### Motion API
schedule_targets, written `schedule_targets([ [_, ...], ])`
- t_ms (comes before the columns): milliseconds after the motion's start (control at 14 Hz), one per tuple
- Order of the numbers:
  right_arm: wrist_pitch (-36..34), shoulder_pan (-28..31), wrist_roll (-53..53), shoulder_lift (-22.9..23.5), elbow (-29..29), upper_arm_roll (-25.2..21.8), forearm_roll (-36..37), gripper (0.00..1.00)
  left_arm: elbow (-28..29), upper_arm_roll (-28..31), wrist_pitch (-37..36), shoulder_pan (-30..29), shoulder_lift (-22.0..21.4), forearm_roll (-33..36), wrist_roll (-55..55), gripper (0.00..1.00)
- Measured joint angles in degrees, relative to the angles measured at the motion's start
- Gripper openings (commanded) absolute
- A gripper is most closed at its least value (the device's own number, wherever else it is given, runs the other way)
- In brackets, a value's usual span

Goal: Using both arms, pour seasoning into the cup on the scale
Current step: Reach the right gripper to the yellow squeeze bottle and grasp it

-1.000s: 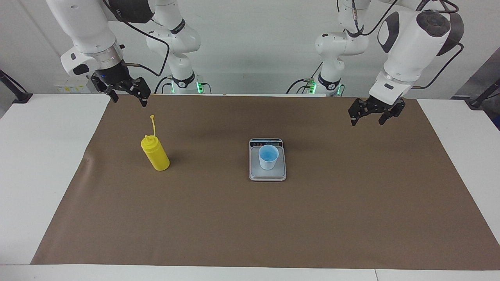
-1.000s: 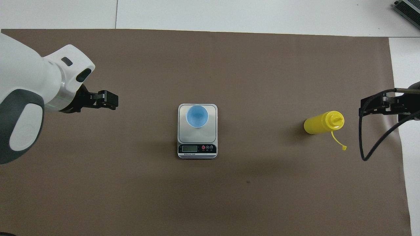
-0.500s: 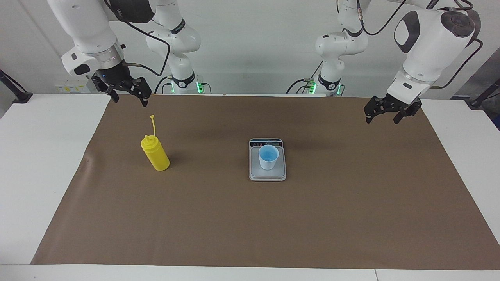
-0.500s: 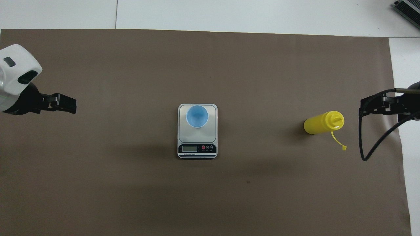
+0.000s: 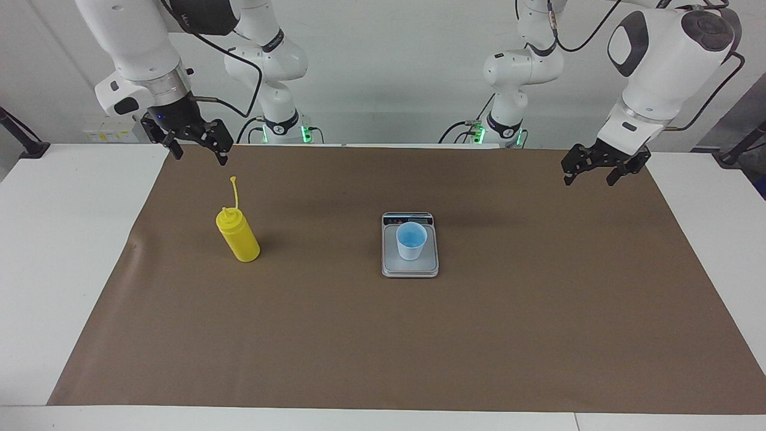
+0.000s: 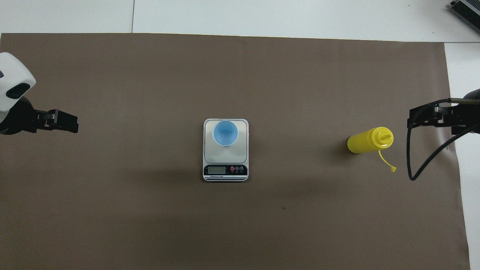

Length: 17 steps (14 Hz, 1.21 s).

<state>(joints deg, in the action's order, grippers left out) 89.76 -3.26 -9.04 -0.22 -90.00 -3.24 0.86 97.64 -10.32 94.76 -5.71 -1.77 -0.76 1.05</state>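
Observation:
I will next move my right gripper to the body of the yellow squeeze bottle (image 6: pixel 363 142), below its cap, and close it there.
The yellow squeeze bottle (image 5: pixel 239 236) (image 6: pixel 365 141) stands upright on the brown mat toward the right arm's end, its cap strap sticking up. The light-blue cup (image 5: pixel 411 239) (image 6: pixel 225 132) stands on the silver-grey scale (image 5: pixel 419 267) (image 6: pixel 243 150) at the mat's middle. The scale's display strip faces the robots. My right gripper (image 5: pixel 199 157) (image 6: pixel 414 119) is open and empty, raised over the mat beside the bottle and apart from it. My left gripper (image 5: pixel 587 179) (image 6: pixel 71 123) is open and empty, raised over the mat at the left arm's end.
The brown mat (image 5: pixel 383 347) covers most of the white table (image 5: pixel 66 239). Bare white table strips run along both ends and the edge farthest from the robots. A grey device corner (image 6: pixel 465 9) shows at the table's corner in the overhead view.
My left gripper has moved away from the scale toward the left arm's end of the mat. My right gripper has barely shifted. Bottle, cup and scale have not moved.

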Motion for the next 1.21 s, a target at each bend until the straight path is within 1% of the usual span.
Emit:
schedule_targets([
  [214,5.6,1.6,0.0,-0.1,-3.3,-0.3,-0.2,1.0,-0.5,0.1,-0.2,-0.4,-0.5,-0.1,0.0,1.0],
  [357,9.8,3.2,0.0,-0.1,-4.7,-0.4,-0.2,1.0,-1.9,0.2,-1.8,-0.8,-0.6,-0.1,0.0,1.0],
  [429,11.3,3.8,0.0,-0.1,-5.1,-0.4,-0.2,0.92,-2.6,0.3,-2.8,-0.8,-0.6,-0.1,0.0,1.0],
  [500,12.6,4.2,0.0,-0.1,-5.5,-0.4,-0.2,0.86,-3.2,0.3,-3.6,-0.8,-0.6,-0.1,0.0,1.0],
  [643,15.5,4.6,0.0,-0.1,-6.6,-0.5,-0.2,0.87,-3.6,0.3,-4.2,-0.8,-0.6,-0.1,0.0,1.0],
  [786,16.9,4.8,-1.0,0.1,-8.2,-0.5,-0.4,0.87,-3.6,0.4,-4.3,-0.4,-0.6,-0.1,0.0,1.0],
  [929,17.2,5.4,-6.8,0.8,-10.3,-0.5,-1.3,0.87,-3.6,3.5,-4.4,2.7,-0.6,-0.1,0.0,1.0],
  [1000,17.3,6.0,-9.8,1.4,-11.0,-0.5,-2.7,0.85,-3.6,5.0,-4.4,3.9,-0.6,-0.1,0.0,1.0],
  [1214,17.3,8.7,-18.3,4.3,-11.9,-0.5,-8.4,0.84,-3.6,5.4,-4.4,3.5,-0.6,-0.1,-0.1,1.0],
])
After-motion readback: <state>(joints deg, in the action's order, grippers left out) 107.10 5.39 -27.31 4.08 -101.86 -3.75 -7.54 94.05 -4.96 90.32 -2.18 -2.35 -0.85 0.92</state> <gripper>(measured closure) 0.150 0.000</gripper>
